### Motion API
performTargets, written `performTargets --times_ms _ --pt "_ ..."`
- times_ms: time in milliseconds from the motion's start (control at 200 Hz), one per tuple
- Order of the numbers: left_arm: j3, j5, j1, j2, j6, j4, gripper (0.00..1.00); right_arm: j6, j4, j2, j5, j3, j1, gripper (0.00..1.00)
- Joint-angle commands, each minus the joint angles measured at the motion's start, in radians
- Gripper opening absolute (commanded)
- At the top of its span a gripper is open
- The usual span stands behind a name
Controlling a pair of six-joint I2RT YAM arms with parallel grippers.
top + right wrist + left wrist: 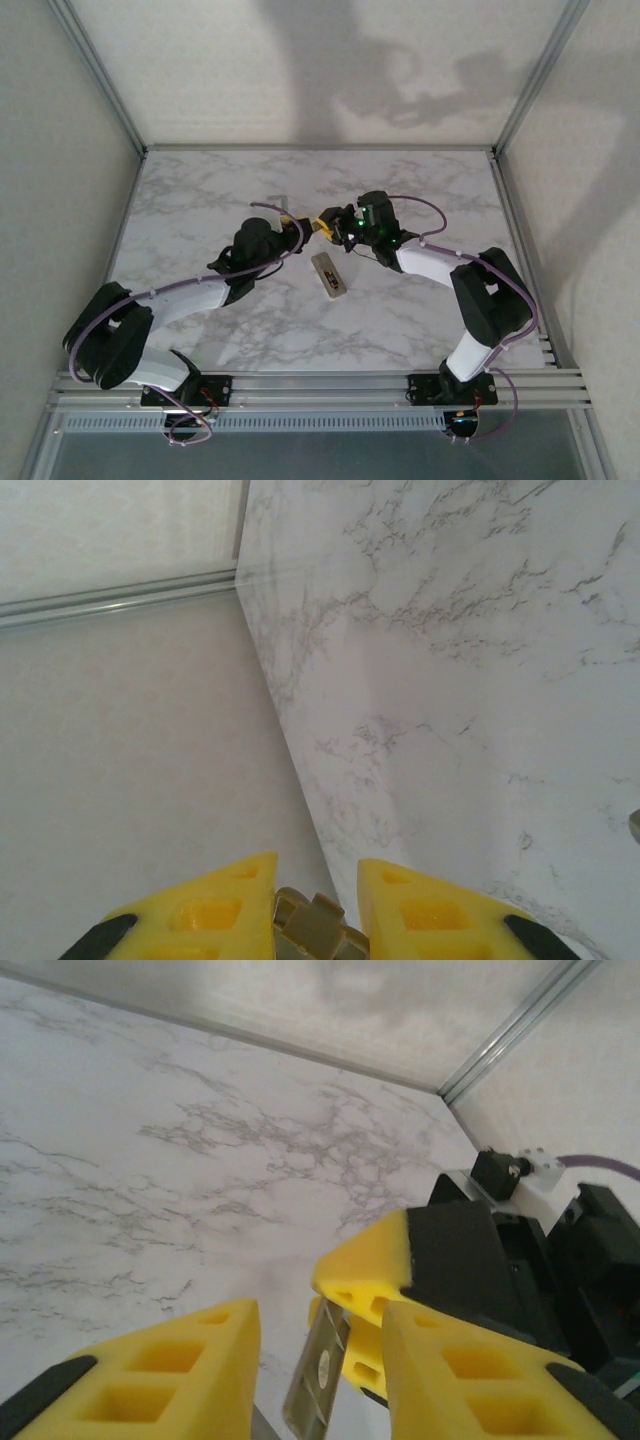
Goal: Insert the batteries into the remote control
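Observation:
The ribbed side of the cover faces my left gripper, so next I take the cover's loose end [304, 1412] with my left gripper so that my right gripper can regrip the cover turned over.
The remote control [330, 275] lies flat on the marble table [200, 200], just in front of both grippers, tan side up with a dark patch near its front end. The batteries are hidden or too small to make out. My right gripper [326, 226] [315, 865] is shut on a thin tan-grey ribbed plastic cover [318, 928] [322, 1370] and holds it above the table. My left gripper [298, 230] [320, 1315] faces it, open. Its yellow fingers [210, 1350] stand on either side of the cover, with a gap on the left side.
Aluminium frame rails [105, 90] and pale walls enclose the table at the left, back and right. A small grey object [283, 200] lies on the marble behind the left gripper. Bare marble stretches to the back and to both sides.

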Motion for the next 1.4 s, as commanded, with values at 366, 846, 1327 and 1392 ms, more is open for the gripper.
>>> performTargets --times_ms 366,846,1327,1392 --pt "-0.048 0.347 0.114 -0.02 -0.287 0.091 0.41 -0.217 -0.042 0.007 -0.051 0.068 -0.025 0.25" --pt "-0.058 0.378 0.101 0.02 -0.331 0.131 0.36 -0.194 0.038 0.019 -0.087 0.082 -0.024 0.25" --pt "-0.012 0.372 0.093 0.045 -0.314 0.13 0.21 -0.177 0.043 0.011 -0.106 0.082 -0.022 0.25" --pt "-0.005 0.374 0.087 0.051 -0.309 0.127 0.2 -0.178 0.042 0.011 -0.106 0.083 -0.022 0.25"
